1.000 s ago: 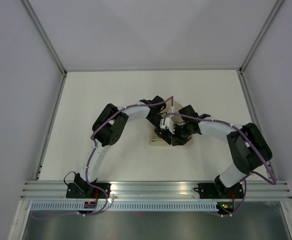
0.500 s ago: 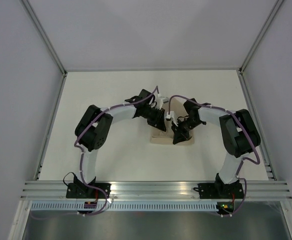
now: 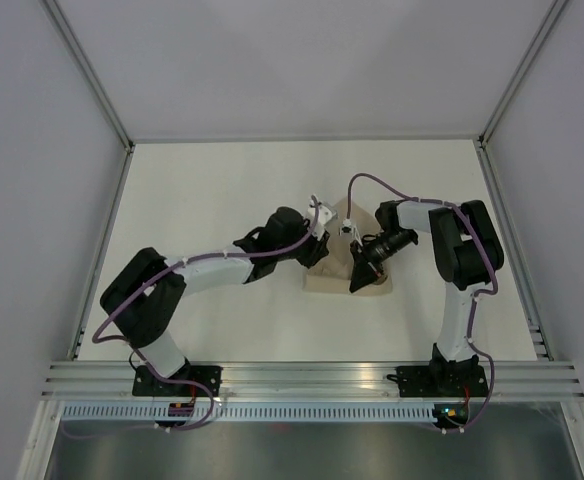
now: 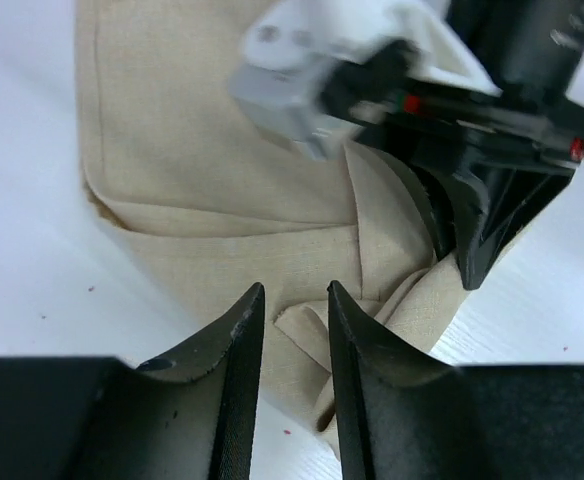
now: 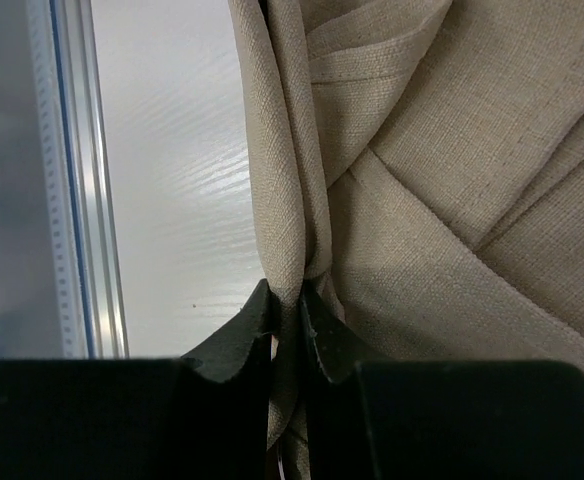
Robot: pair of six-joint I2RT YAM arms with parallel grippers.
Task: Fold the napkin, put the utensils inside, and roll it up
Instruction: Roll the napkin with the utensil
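The napkin's near fold is pinched by my right gripper only, so my left gripper, empty above the napkin, should swing round and pinch the fold (image 4: pixel 432 300) beside my right gripper.
The tan napkin (image 3: pixel 326 279) lies bunched and partly folded at the table's middle, with one part pulled up toward the far side. My right gripper (image 3: pixel 360 279) is shut on a vertical fold of the napkin (image 5: pixel 452 200), and the cloth is pinched between its jaws (image 5: pixel 287 296). My left gripper (image 3: pixel 316 250) hovers over the napkin's left part (image 4: pixel 222 170). Its jaws (image 4: pixel 295 296) are a little apart with nothing between them. The right gripper's black fingers (image 4: pixel 477 215) show just beyond it. The fork is hidden.
A white table (image 3: pixel 222 190) is bounded by grey walls and aluminium posts. An aluminium rail (image 3: pixel 312 378) runs along the near edge and shows in the right wrist view (image 5: pixel 72 170). Purple cables run along both arms.
Both arms have swung. The left arm has risen over the napkin's left part, and the napkin has shifted only slightly, keeping nearly the same folded shape.
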